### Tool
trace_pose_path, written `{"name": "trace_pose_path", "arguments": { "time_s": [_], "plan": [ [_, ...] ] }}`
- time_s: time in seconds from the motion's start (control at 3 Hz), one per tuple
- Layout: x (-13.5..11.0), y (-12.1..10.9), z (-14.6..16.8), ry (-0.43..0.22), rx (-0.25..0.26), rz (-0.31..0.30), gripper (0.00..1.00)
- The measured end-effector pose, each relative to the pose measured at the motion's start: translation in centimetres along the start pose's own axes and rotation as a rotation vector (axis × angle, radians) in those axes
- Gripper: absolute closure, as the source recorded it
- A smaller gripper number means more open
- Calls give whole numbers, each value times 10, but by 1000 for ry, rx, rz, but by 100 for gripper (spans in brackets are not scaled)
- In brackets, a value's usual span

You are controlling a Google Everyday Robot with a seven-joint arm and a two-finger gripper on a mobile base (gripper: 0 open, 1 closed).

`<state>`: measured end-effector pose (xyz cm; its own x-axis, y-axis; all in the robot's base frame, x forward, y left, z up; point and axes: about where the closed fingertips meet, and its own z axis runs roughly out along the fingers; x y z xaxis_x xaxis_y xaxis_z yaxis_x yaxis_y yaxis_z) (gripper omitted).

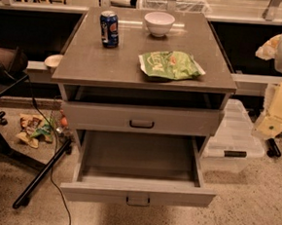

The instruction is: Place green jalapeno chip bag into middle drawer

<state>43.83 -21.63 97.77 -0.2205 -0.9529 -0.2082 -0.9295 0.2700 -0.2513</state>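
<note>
The robot's gripper should close on the green jalapeno chip bag's end (195, 67) that is farther away from the blue soda can.
The green jalapeno chip bag (170, 64) lies flat on the right front part of the grey cabinet top (96, 62). The middle drawer (137, 192) is pulled out wide open below the upper drawer front (142, 118), and its inside looks empty. My gripper (267, 125) hangs on the cream-coloured arm at the right edge of the view. It is beside the cabinet, well to the right of the bag and the drawer, and touches neither.
A blue soda can (109, 29) and a white bowl (158, 23) stand at the back of the cabinet top. A clear plastic bin (234, 141) sits on the floor right of the cabinet. Black stand legs (38, 179), a cable and litter lie to the left.
</note>
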Motion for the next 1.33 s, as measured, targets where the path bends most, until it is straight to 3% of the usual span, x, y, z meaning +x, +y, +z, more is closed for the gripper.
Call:
{"name": "trace_pose_path", "arguments": {
  "time_s": [0.67, 1.0, 1.33],
  "plan": [
    [-4, -14, 9, -3, 26, 28, 0],
    [-10, -63, 40, -69, 59, 86, 0],
    [-18, -127, 90, -164, 80, 160, 0]
  ]
}}
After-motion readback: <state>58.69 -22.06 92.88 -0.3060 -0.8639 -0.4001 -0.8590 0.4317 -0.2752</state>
